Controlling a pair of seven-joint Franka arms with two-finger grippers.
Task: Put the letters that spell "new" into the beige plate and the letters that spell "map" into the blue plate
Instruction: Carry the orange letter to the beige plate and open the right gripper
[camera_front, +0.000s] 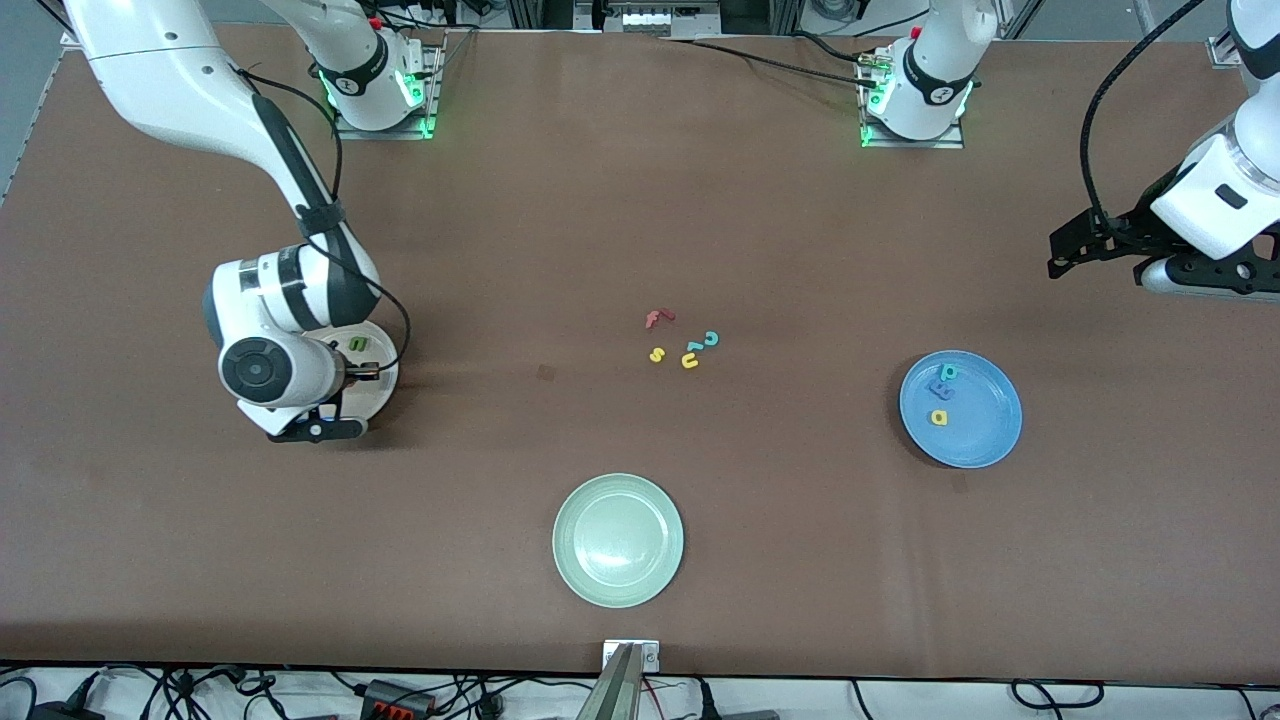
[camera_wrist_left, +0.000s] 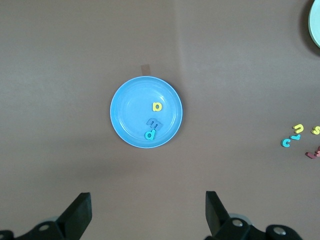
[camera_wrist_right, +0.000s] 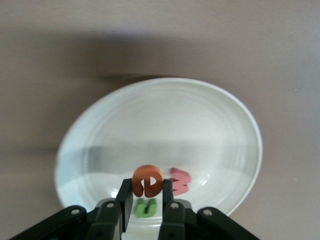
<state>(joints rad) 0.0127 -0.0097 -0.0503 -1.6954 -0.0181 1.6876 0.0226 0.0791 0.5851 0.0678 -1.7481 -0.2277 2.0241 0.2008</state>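
Note:
My right gripper is going to release the orange e near the middle of the beige plate (camera_front: 351, 383) (camera_wrist_right: 134, 161), next to the pinkish-red w.
The beige plate (camera_front: 386, 388) lies toward the right arm's end of the table, partly hidden by that arm's wrist. My right gripper (camera_wrist_right: 146, 194) hangs low over it, shut on the orange e (camera_wrist_right: 148, 181), which stands upright between the fingers. In the plate under it lie the dark green n (camera_wrist_right: 146, 207) and the pinkish-red w (camera_wrist_right: 179, 181). The blue plate (camera_front: 985, 440) sits toward the left arm's end and holds the teal p (camera_front: 948, 372), the blue m (camera_front: 940, 390) and the yellow a (camera_front: 938, 417). My left gripper (camera_wrist_left: 147, 212) waits open and empty, high over the table near the blue plate (camera_wrist_left: 120, 120).
A pale green plate (camera_front: 618, 540) lies near the front edge at mid-table. Several loose letters sit in the middle: a red f (camera_front: 658, 318), a teal c (camera_front: 711, 339), a yellow s (camera_front: 657, 354) and a yellow u (camera_front: 690, 361).

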